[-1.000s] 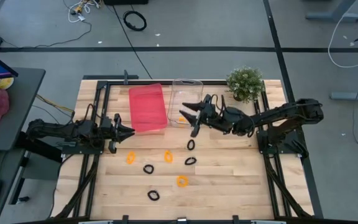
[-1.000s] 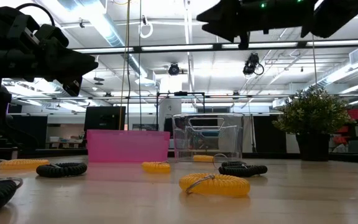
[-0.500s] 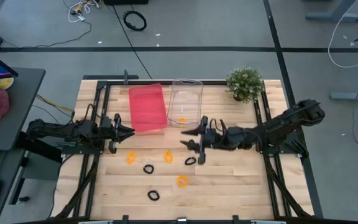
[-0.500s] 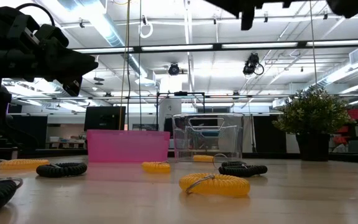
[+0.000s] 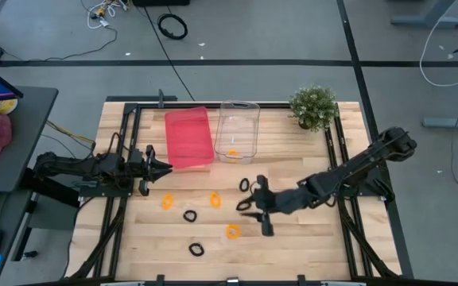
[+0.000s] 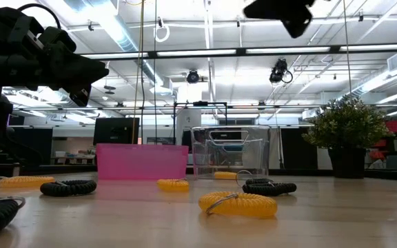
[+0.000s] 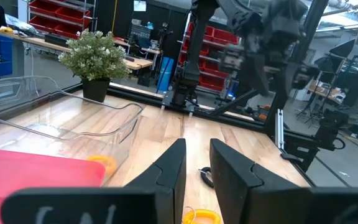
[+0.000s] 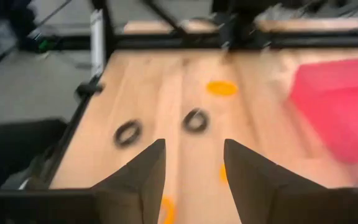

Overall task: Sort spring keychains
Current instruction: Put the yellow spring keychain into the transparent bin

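My right gripper needs to next go to the orange keychain nearest the table's near edge and close on that keychain's coil (image 5: 234, 236) (image 8: 168, 210).
Several small coiled keychains lie flat on the wooden table: orange ones (image 5: 167, 202) (image 5: 215, 199) (image 5: 233, 231) and black ones (image 5: 189, 215) (image 5: 245, 185) (image 5: 196, 249). Another orange keychain (image 5: 232, 153) rests on the floor of the clear bin (image 5: 238, 111). My right gripper (image 5: 255, 218) is open and hovers above the table between the black keychain near the bins and the orange one toward the near edge. My left gripper (image 5: 165, 167) waits beside the pink bin (image 5: 188, 137), its fingers a narrow gap apart (image 7: 196, 168).
A potted plant (image 5: 313, 106) stands at the far right corner. Black frame rails (image 5: 126, 135) run along the table's sides. In the low view a black keychain (image 6: 237, 204) lies nearest, and the pink bin (image 6: 141, 161) and clear bin (image 6: 229, 151) stand behind.
My right gripper has swung from above the clear bin toward the table's near edge, ending over the scattered keychains, and has stayed open. The keychains and the left arm have kept still.
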